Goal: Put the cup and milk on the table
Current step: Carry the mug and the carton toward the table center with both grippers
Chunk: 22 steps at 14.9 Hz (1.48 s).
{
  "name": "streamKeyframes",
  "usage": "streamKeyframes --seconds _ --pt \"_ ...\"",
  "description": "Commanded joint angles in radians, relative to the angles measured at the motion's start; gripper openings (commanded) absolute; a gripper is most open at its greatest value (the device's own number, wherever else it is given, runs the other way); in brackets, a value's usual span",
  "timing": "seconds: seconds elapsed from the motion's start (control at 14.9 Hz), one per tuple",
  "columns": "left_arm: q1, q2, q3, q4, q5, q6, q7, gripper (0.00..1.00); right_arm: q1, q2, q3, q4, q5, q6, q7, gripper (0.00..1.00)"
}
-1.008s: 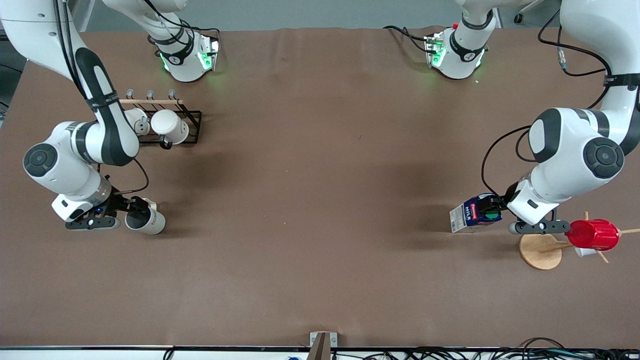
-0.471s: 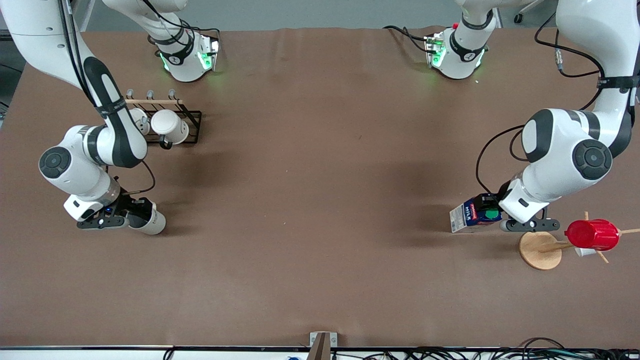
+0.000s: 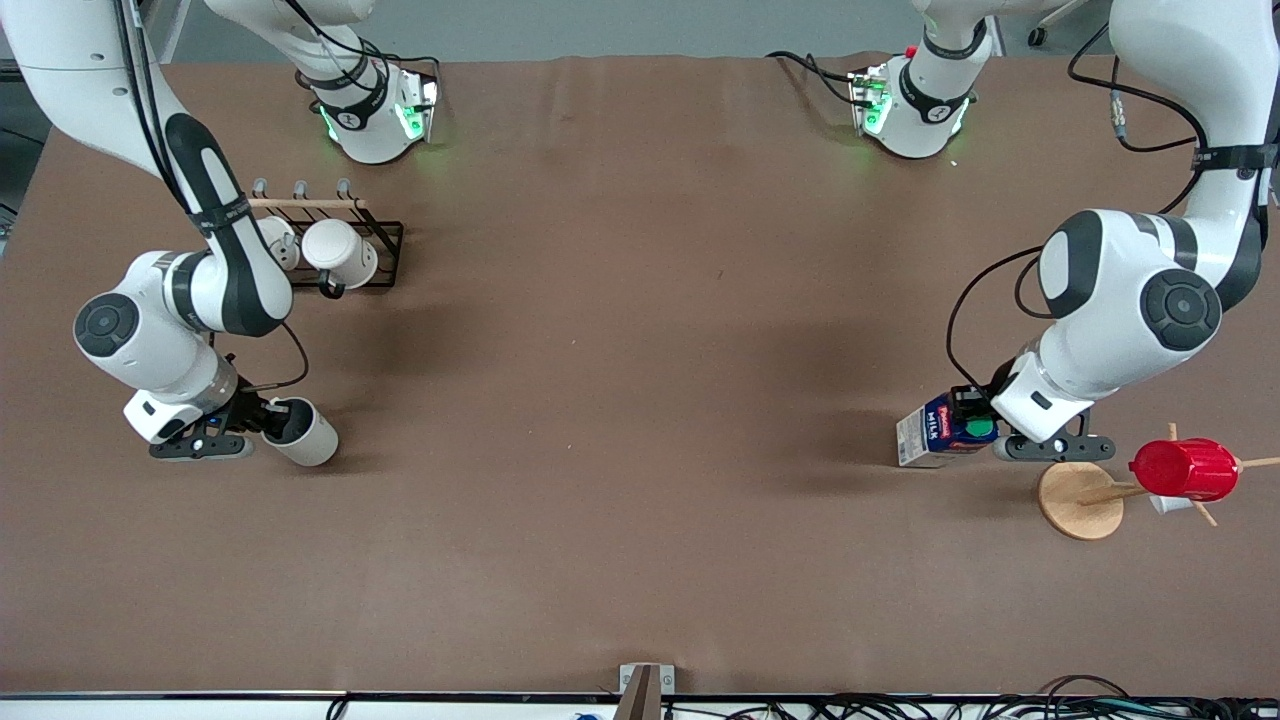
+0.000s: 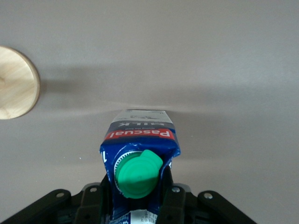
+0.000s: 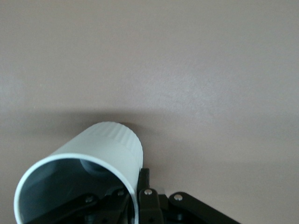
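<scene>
My right gripper is holding the cup. It will let go of it on the bare brown table point(image 3: 643, 406) between the black rack and the milk.
The cup point(image 3: 303, 435), off-white with a grey inside, hangs tilted low over the brown table point(image 3: 640, 400) at the right arm's end. My right gripper point(image 3: 264, 420) is shut on its rim, with one finger inside and one finger point(image 5: 145, 189) outside. The cup's handle is hidden. The cup fills the lower left of the right wrist view point(image 5: 100, 156). The blue and white milk point(image 3: 935, 433) with its green cap point(image 4: 138, 173) leans low over the table at the left arm's end. My left gripper point(image 3: 978, 428) is shut on the milk's top point(image 4: 140, 140), a finger on each side.
A black rack point(image 3: 375, 255) with two white mugs point(image 3: 340, 252) stands farther from the front camera than the cup. A round wooden stand base point(image 3: 1080, 500) with a red cup point(image 3: 1185, 468) on its peg stands beside the milk; the base shows in the left wrist view point(image 4: 16, 83).
The right gripper has lowered slightly and shut on the cup. The left gripper has moved slightly toward the middle and shut on the milk.
</scene>
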Motion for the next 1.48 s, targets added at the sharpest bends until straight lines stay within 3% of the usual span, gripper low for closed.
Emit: streamKeyframes --seconds 0.0,0.13,0.27,0.47,0.61,0.81,1.08,1.41 --pt "-0.001 -0.039 -0.013 0.001 0.013 -0.006 -0.006 0.41 -0.002 -0.011 0.009 0.010 0.014 -0.014 0.099 0.00" --pt "-0.001 -0.049 -0.022 0.014 0.013 -0.006 -0.007 0.41 0.011 -0.024 0.029 0.048 0.015 -0.132 0.236 0.00" --pt "-0.001 -0.058 -0.024 0.021 0.013 -0.016 -0.006 0.41 0.022 -0.058 0.097 0.087 0.015 -0.252 0.427 0.00" --pt "-0.001 -0.066 -0.024 0.058 0.013 -0.105 -0.007 0.41 0.034 -0.058 0.268 0.163 0.014 -0.342 0.735 0.00" --pt "-0.001 -0.073 -0.028 0.078 0.013 -0.141 -0.007 0.41 0.069 -0.048 0.345 0.229 0.008 -0.373 0.897 0.00" --pt "-0.002 -0.072 -0.030 0.087 0.013 -0.142 -0.007 0.41 0.146 0.026 0.400 0.314 0.012 -0.372 1.075 0.00" --pt "-0.001 -0.078 -0.030 0.109 0.015 -0.187 -0.007 0.41 0.313 0.158 0.407 0.452 -0.014 -0.366 1.290 0.00" --pt "-0.001 -0.099 -0.032 0.116 0.015 -0.230 -0.006 0.41 0.441 0.299 0.407 0.573 -0.190 -0.361 1.570 0.00"
